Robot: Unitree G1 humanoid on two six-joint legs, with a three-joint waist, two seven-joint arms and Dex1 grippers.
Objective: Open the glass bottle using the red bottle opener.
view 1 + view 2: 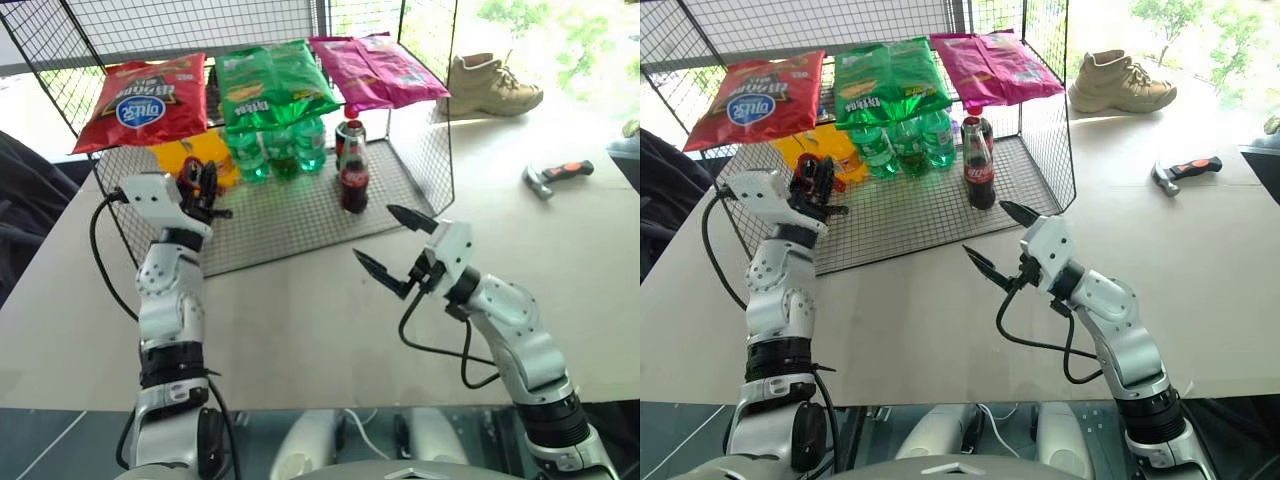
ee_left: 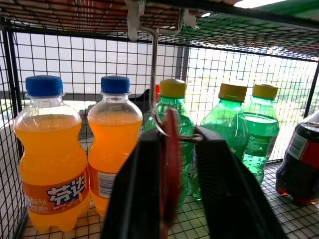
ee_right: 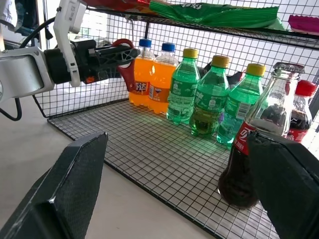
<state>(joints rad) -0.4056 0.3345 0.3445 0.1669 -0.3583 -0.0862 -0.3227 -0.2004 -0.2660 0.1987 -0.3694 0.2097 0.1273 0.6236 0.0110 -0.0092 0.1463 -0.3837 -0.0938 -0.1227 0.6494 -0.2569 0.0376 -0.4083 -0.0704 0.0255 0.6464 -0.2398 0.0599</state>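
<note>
The end of the metal hook is close over my left gripper's fingers, so next I open them, tilt, and take the red bottle opener (image 2: 172, 172) farther below the metal hook.
The glass bottle (image 1: 354, 181) stands upright on the wire rack's floor (image 1: 290, 222), near its front right corner, with dark liquid and a red label. The red bottle opener (image 2: 170, 149) hangs from a metal hook (image 2: 154, 79) at the rack's left side. My left gripper (image 1: 205, 192) is shut on the opener, which sits edge-on between its fingers. From the right wrist view the opener (image 3: 127, 62) shows as a red ring in that gripper. My right gripper (image 1: 373, 232) is open in front of the rack, just short of the glass bottle (image 3: 249, 154), with nothing between its fingers.
Several green bottles (image 1: 275, 150), two orange soda bottles (image 2: 79, 149) and a plastic cola bottle with a red cap (image 1: 349, 133) stand in the rack. Snack bags (image 1: 275, 80) lie on its top. A hammer (image 1: 556, 176) and a shoe (image 1: 492, 85) lie to the right.
</note>
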